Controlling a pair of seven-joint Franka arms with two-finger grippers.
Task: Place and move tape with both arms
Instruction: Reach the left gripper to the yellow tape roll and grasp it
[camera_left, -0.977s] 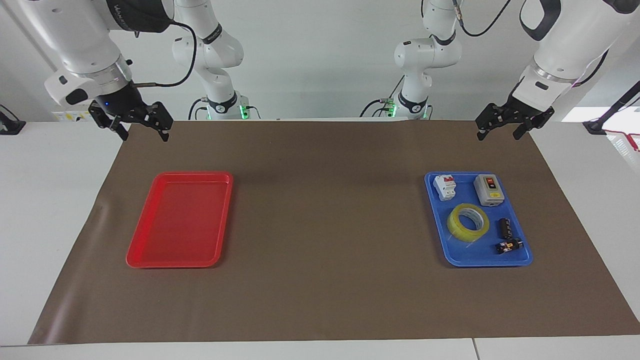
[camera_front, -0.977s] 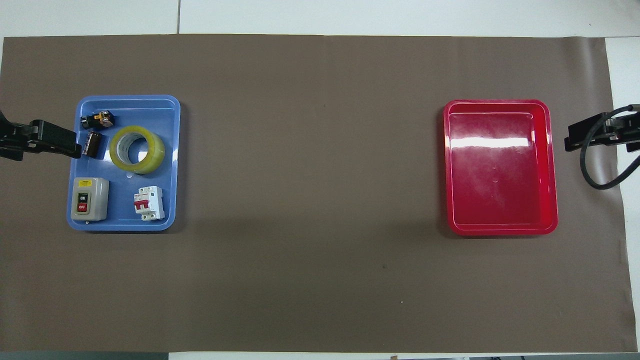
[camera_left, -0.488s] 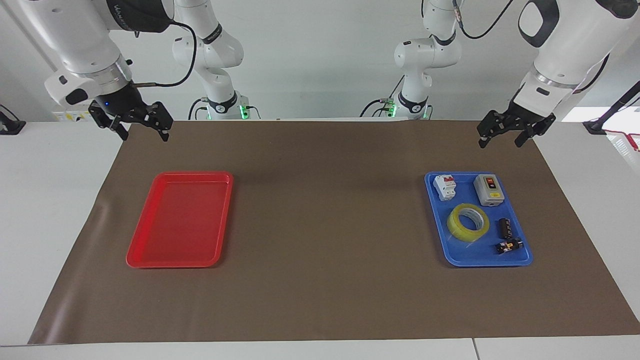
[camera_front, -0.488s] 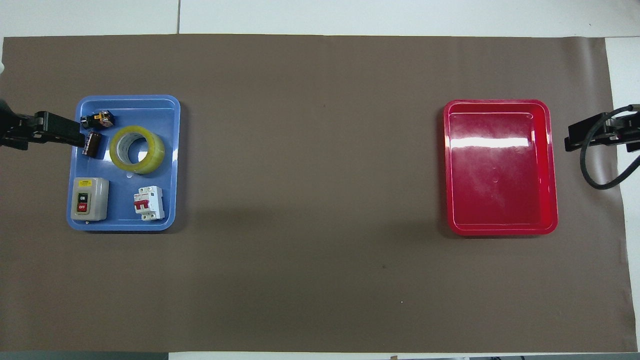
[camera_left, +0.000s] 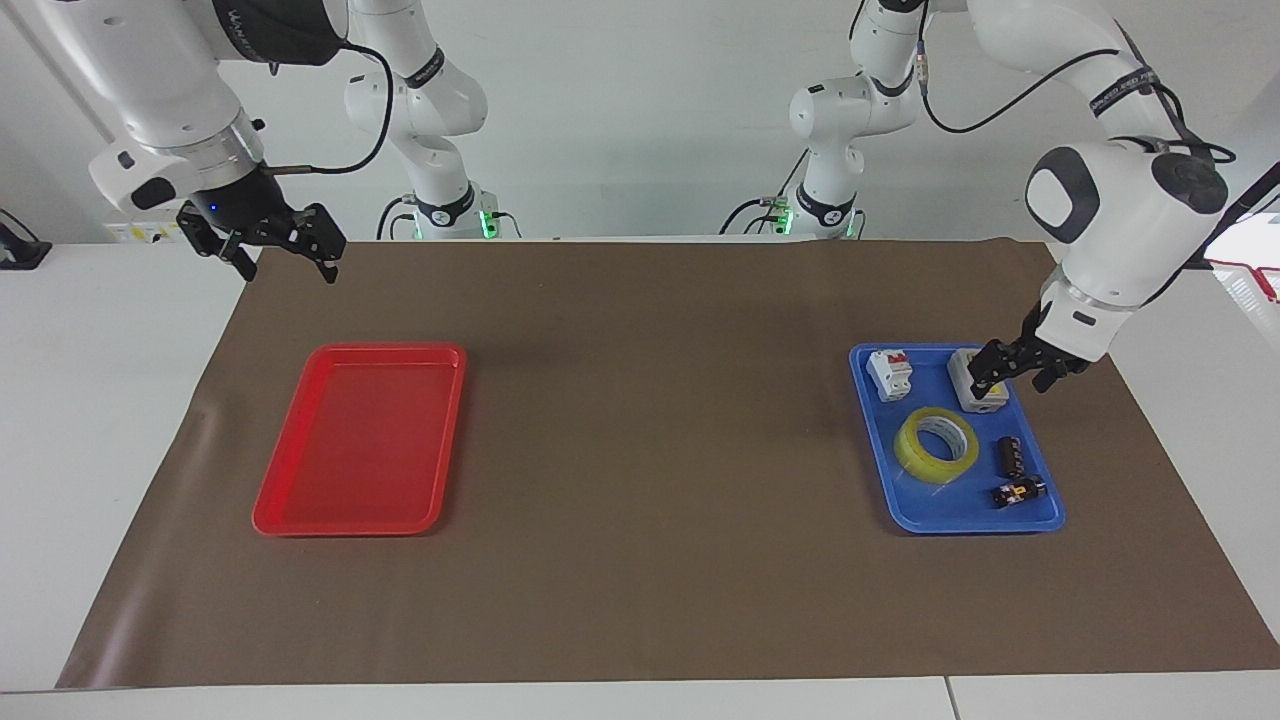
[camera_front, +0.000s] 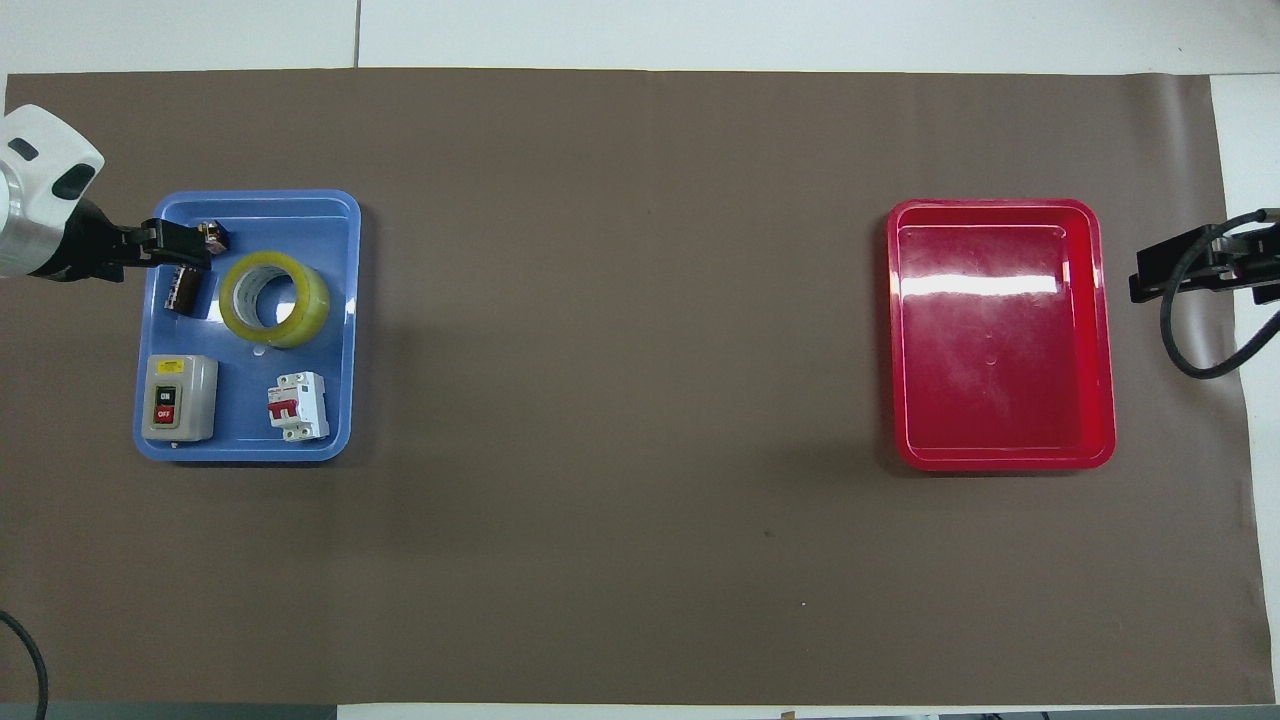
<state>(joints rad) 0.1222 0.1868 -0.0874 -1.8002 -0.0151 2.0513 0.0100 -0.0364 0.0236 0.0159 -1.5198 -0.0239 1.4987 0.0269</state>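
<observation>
My left gripper will next move to the yellow tape's side (camera_front: 233, 295) by the small black cylinders, facing the outer edge of the blue tray, and close there.
The yellow tape (camera_left: 935, 445) lies flat in the blue tray (camera_left: 870, 470) at the left arm's end of the table; it also shows in the overhead view (camera_front: 274, 299). My left gripper (camera_left: 1008, 382) is open and empty, raised over the tray's end farther from the robots, by the black cylinders. In the overhead view the left gripper (camera_front: 175, 250) covers the tray's outer edge beside the tape. My right gripper (camera_left: 265, 245) is open and empty, and waits over the mat's end, clear of the red tray (camera_left: 360, 440).
The blue tray (camera_front: 345, 330) also holds a grey switch box (camera_front: 178, 397), a white circuit breaker (camera_front: 297, 406) and two small black cylinders (camera_front: 183, 288). The red tray (camera_front: 1000, 335) is empty. A brown mat (camera_front: 620, 400) covers the table.
My left arm has swung down and inward, and its gripper has come from the mat's edge to over the blue tray. The right arm and the tape have not moved.
</observation>
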